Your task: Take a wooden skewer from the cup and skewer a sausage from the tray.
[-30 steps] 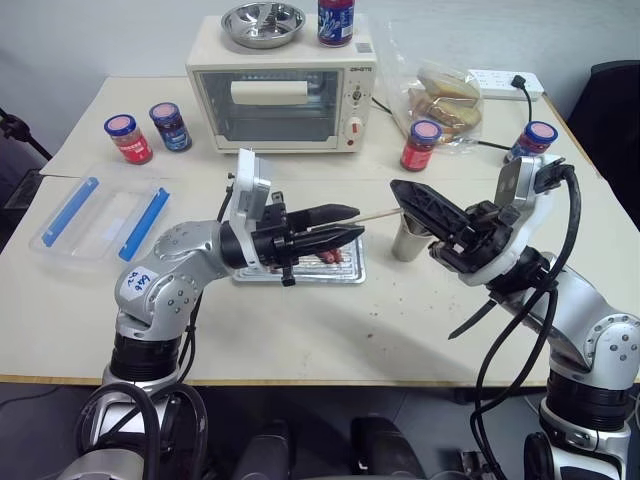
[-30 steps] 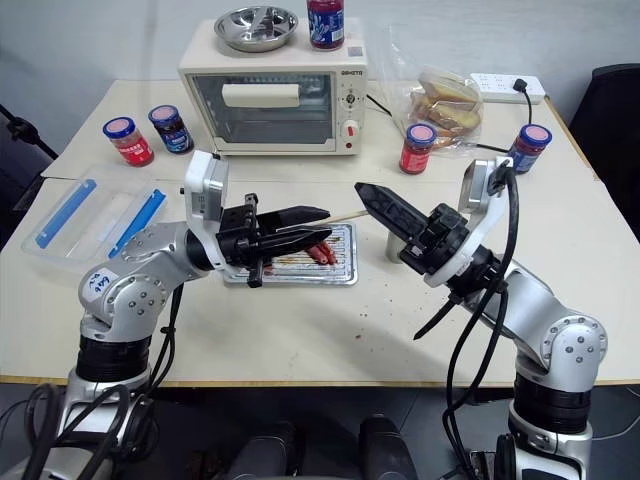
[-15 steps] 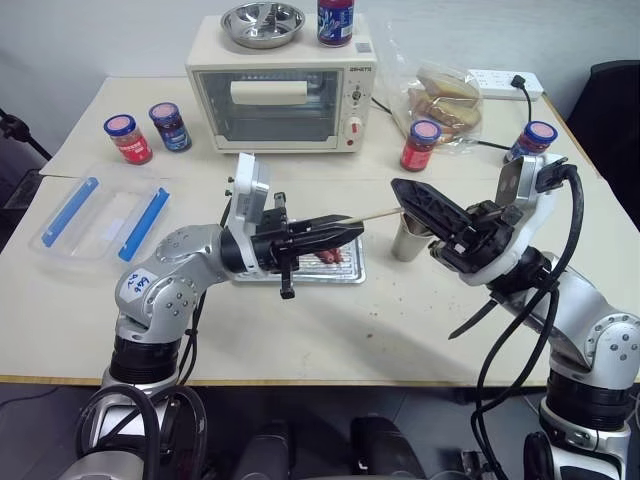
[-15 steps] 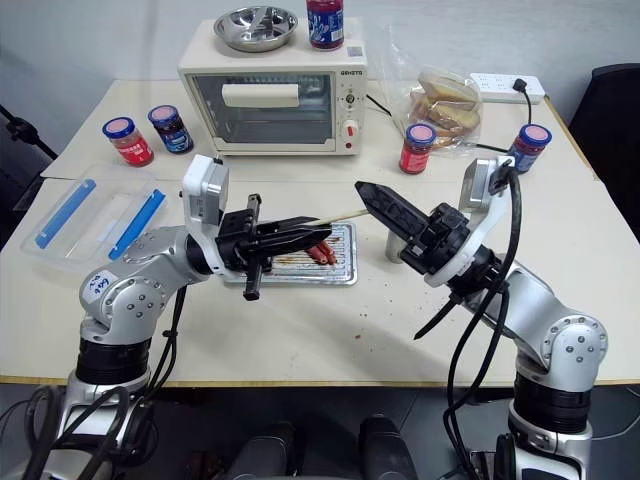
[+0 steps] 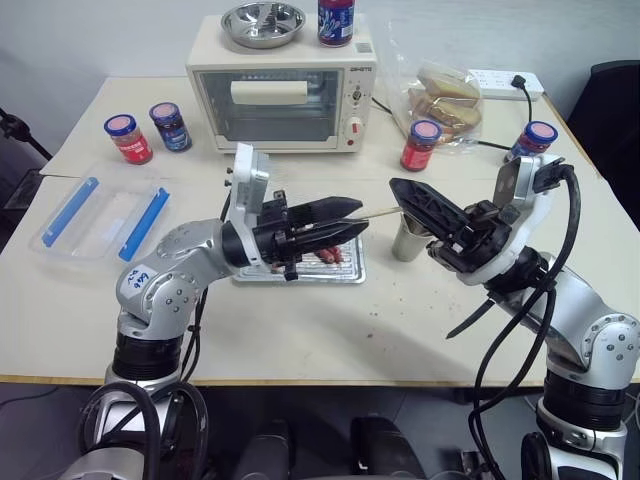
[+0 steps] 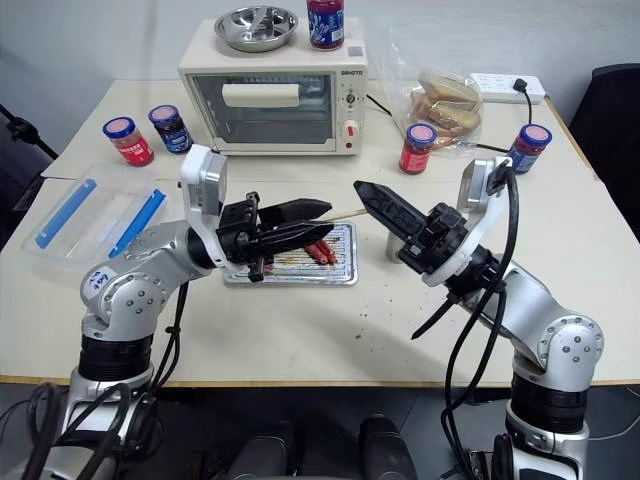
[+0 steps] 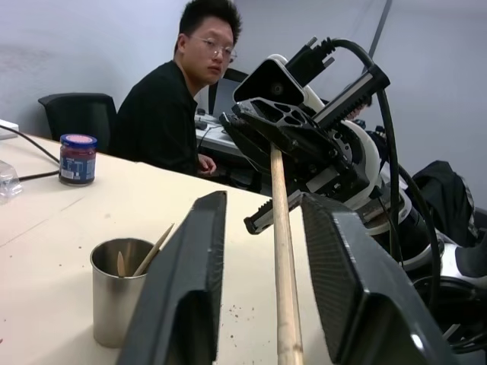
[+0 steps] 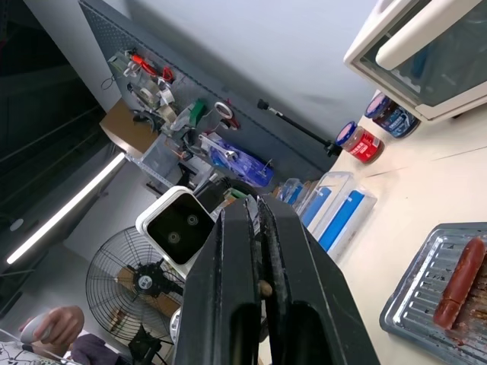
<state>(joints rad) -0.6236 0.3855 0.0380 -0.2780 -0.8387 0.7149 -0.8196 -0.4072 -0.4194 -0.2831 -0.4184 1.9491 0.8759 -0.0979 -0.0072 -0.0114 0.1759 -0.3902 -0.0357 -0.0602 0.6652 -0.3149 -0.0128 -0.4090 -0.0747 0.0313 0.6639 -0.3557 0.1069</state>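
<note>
Next, I close my left gripper on the skewer's loose end (image 7: 288, 327) before my right gripper takes a sausage, as my right gripper covers one end of the wooden skewer.
My right gripper (image 5: 397, 188) is shut on one end of a wooden skewer (image 5: 380, 212), which runs level toward my left arm. My left gripper (image 5: 362, 216) is open around the skewer's free end; in the left wrist view the stick (image 7: 280, 251) stands between the two fingers (image 7: 190, 289) with a gap on each side. Both grippers hang above the table. Below them lies the silver tray (image 5: 352, 273) with reddish-brown sausages (image 6: 320, 250). The steel cup (image 5: 408, 240) stands right of the tray, with more skewers inside (image 7: 118, 289).
A toaster oven (image 5: 280, 100) with a steel bowl (image 5: 262, 22) on top stands at the back. Jars (image 5: 128, 138) and a clear box with blue clips (image 5: 100, 215) lie at the left. A bread bag (image 5: 448, 100) and more jars (image 5: 421, 145) sit at the right. A person (image 7: 171, 114) sits beyond the table.
The left gripper's fingers, apart a second ago, closed on the skewer half a second ago and now stand apart again. The right gripper and the skewer have kept their place.
</note>
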